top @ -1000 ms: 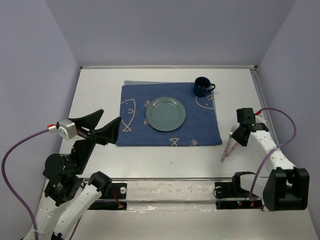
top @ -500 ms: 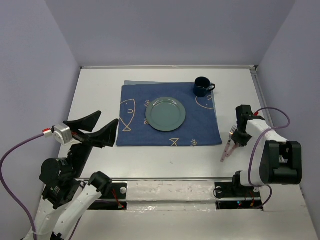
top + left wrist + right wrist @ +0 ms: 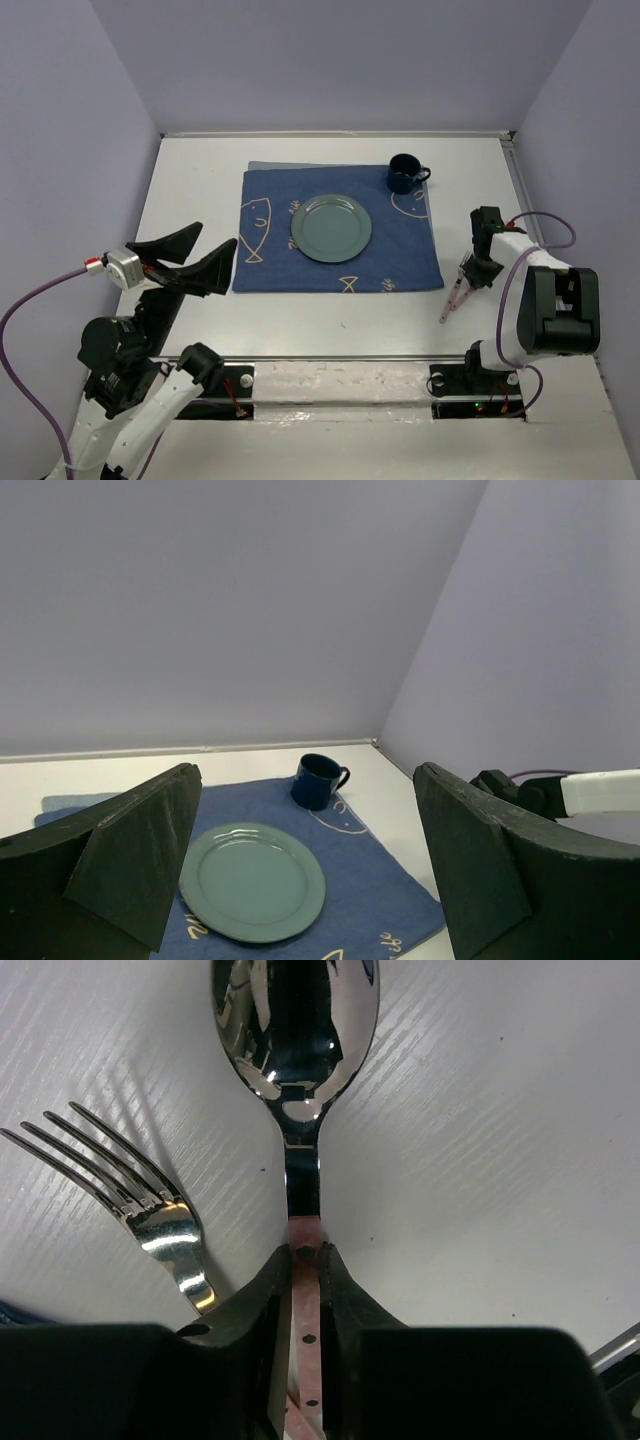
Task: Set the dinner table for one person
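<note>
Next, I set the spoon on the dark blue cloth (image 3: 390, 225) close beside the green plate, below the mug, with my right gripper.
On the white dinner table (image 3: 200, 170) lies a dark blue fish-patterned cloth (image 3: 400, 250) with a green plate (image 3: 331, 228) and a dark blue mug (image 3: 404, 174). To the right of the cloth, a spoon (image 3: 295, 1020) and a fork (image 3: 150, 1210) with pink handles (image 3: 450, 302) lie side by side on the table. My right gripper (image 3: 477, 270) is down over them, its jaws (image 3: 303, 1252) pinched on the spoon's pink handle just behind the metal neck. The fork lies free to its left. My left gripper (image 3: 222, 232) hovers wide open left of the cloth, holding nothing.
In the left wrist view the plate (image 3: 252, 880) and the mug (image 3: 318, 780) sit ahead on the cloth (image 3: 370, 870). A raised rail (image 3: 515, 190) runs along the table's right edge. Purple walls enclose the back and sides.
My right gripper has turned, come down and closed its jaws onto the spoon's handle. The left arm rose slightly early on, then held still, still open.
</note>
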`<state>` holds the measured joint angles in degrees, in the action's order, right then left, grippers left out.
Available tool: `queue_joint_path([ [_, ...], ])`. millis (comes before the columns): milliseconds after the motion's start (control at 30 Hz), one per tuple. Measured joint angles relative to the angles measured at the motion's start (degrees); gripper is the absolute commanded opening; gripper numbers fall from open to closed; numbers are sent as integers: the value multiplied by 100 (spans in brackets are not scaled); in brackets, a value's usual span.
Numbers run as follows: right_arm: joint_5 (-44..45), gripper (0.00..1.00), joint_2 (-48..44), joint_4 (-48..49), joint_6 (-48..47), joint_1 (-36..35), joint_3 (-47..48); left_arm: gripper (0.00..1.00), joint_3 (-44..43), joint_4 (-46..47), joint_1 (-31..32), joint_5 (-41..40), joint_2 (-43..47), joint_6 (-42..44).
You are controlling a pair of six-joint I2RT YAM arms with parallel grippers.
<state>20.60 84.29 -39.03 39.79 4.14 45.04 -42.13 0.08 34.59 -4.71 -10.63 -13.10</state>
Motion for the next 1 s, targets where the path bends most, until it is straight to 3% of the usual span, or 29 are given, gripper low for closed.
queue_joint_path([
  [267, 396, 0, -129, -173, -17, 96, 96, 99, 0, 2, 24, -2, 7, 4],
  [500, 546, 0, -817, -481, -538, 33, 1143, 99, 0, 2, 24, -7, 7, 4],
  [667, 190, 0, -1307, -225, -1187, -1049, 1825, 99, 0, 7, 24, -7, -11, 7],
  [833, -367, 0, -551, 186, -1478, -2312, 2428, 99, 0, 4, 22, -7, -122, 7],
  [1000, -885, 0, -39, 463, -1637, -2524, 2310, 99, 0, -22, 2, -15, -197, 7],
])
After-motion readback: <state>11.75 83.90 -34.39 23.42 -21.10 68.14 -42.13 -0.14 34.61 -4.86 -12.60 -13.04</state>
